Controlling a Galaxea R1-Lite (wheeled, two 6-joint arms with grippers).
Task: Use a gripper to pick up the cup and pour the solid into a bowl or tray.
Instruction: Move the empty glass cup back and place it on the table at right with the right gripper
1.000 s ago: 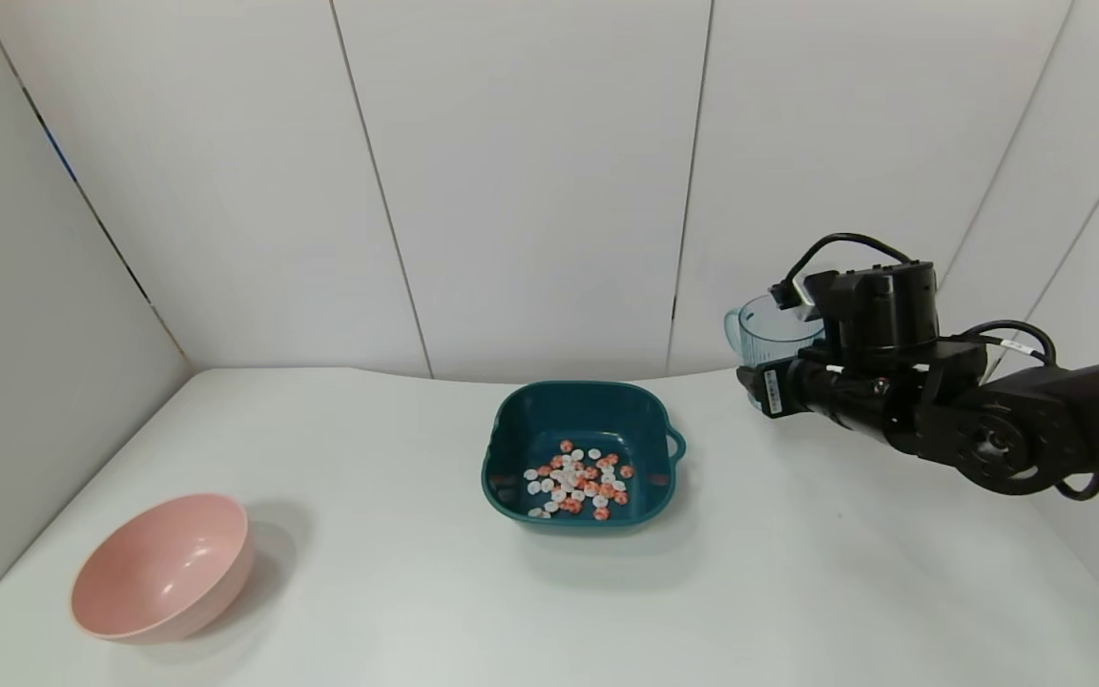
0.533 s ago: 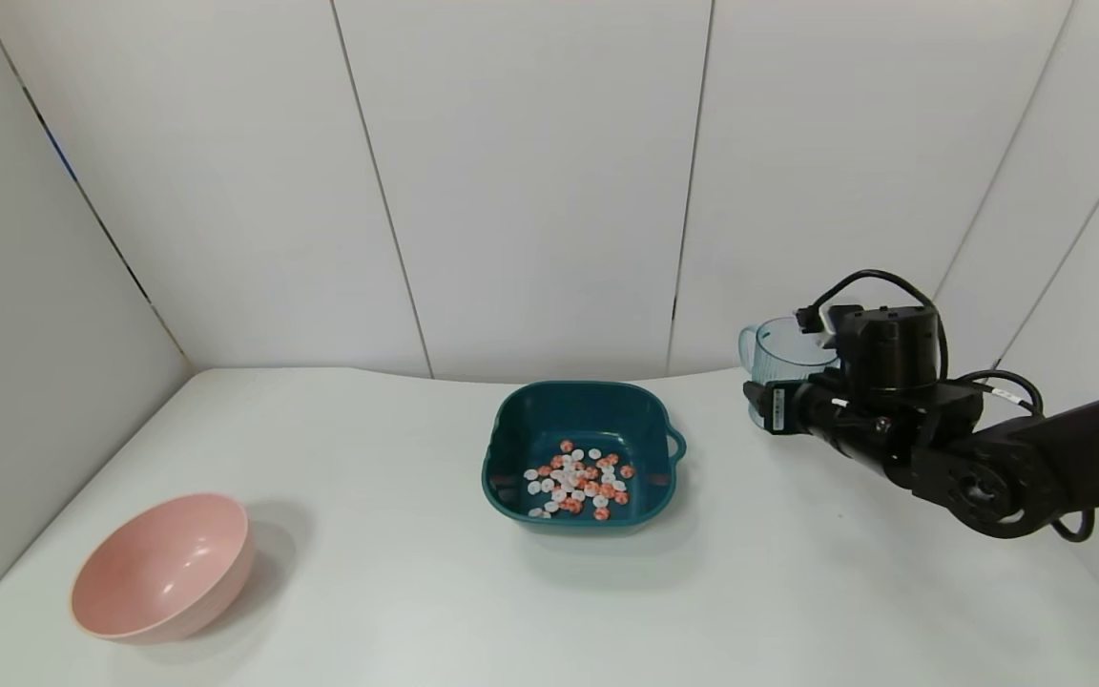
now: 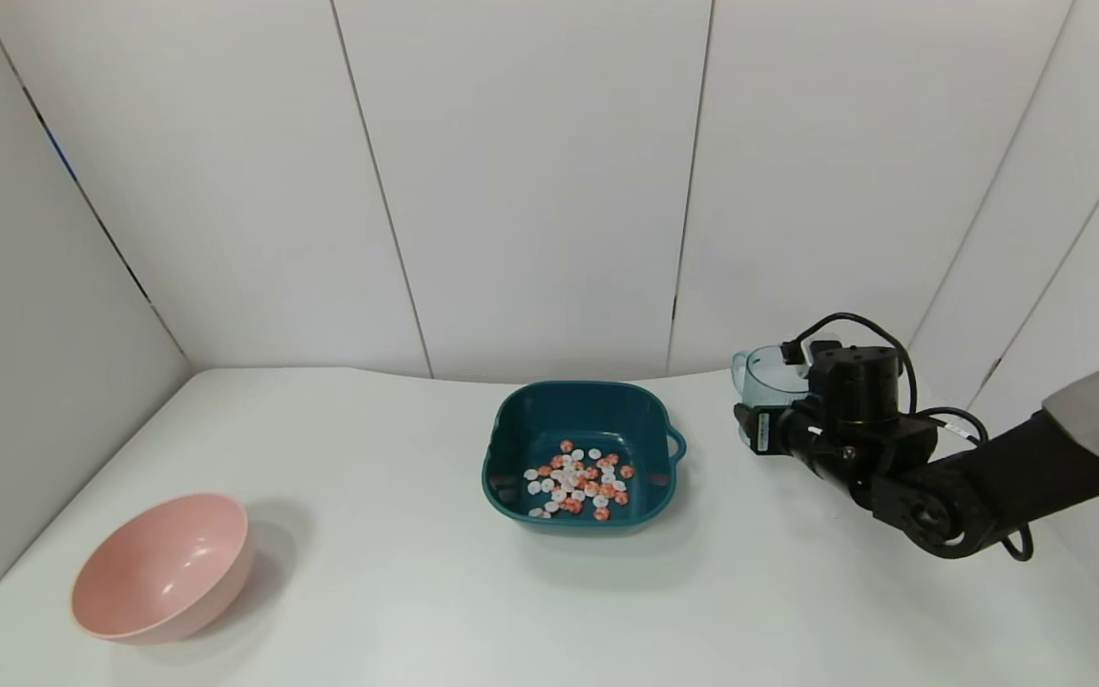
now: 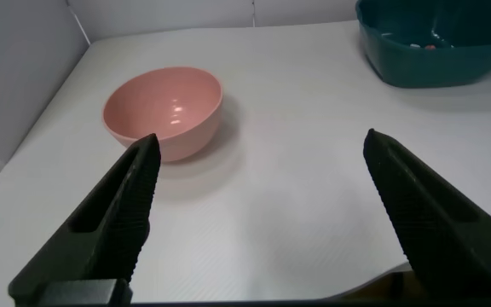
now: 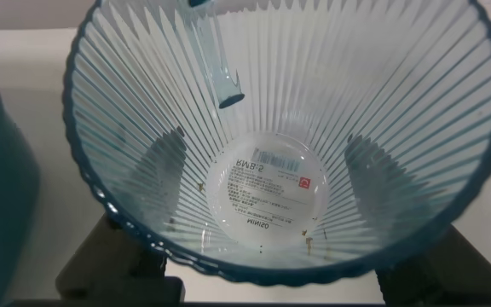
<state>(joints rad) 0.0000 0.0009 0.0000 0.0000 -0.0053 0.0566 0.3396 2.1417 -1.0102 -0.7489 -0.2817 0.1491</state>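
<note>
My right gripper has the light-blue cup, now upright low over the table, to put down. It will set the cup on the white table [image 3: 758, 448] next to the tray's loop handle.
My right gripper [image 3: 767, 412] is shut on the translucent light-blue cup [image 3: 759, 375], upright and low over the table, to the right of the dark teal tray [image 3: 511, 420]. In the right wrist view the cup [image 5: 280, 111] is empty, with a label on its base, and a dark finger shows through each side wall. The orange-red and white pieces [image 3: 578, 482] lie in the tray. My left gripper [image 4: 262, 170] is open and empty over the table's near left part, out of the head view.
A round pink bowl [image 3: 163, 568] stands at the front left, also in the left wrist view [image 4: 162, 107]. The tray's edge shows in the left wrist view [image 4: 450, 68]. White wall panels close the back and sides.
My right arm has come down with the cup, from well above the table to just over it, shifting slightly to the left at the end. The tray, pieces and bowl have not moved.
</note>
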